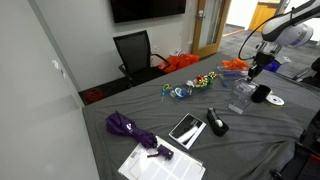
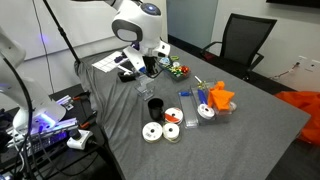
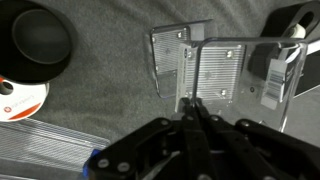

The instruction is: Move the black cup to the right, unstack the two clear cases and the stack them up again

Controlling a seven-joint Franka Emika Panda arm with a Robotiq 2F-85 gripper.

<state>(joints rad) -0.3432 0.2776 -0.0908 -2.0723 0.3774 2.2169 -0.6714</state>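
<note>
I should keep my gripper shut on the clear case it holds and lower it first, as it's too early to let go, then set it on top of the other clear case [image 1: 241, 98] [image 3: 205, 70] near the black cup.
My gripper [image 3: 188, 103] is shut on the near edge of one clear case [image 3: 222, 68] and holds it just above the table. The other clear case [image 3: 166, 50] lies on the grey cloth below it, partly overlapped. In an exterior view the held case [image 1: 241, 88] hangs under the gripper [image 1: 251, 72], and the second case [image 1: 237, 108] lies in front of it. The black cup [image 3: 40, 40] stands upright to the right of the cases; it shows in both exterior views [image 1: 259, 94] [image 2: 155, 106]. The gripper [image 2: 149, 70] also shows above the cup.
A white disc [image 3: 20, 98] lies beside the cup; more discs [image 2: 152, 132] are near the table edge. A black wedge gadget [image 1: 216, 122], a dark tablet [image 1: 186, 128], a purple umbrella [image 1: 130, 127], papers [image 1: 160, 160] and orange items [image 2: 220, 97] lie on the table.
</note>
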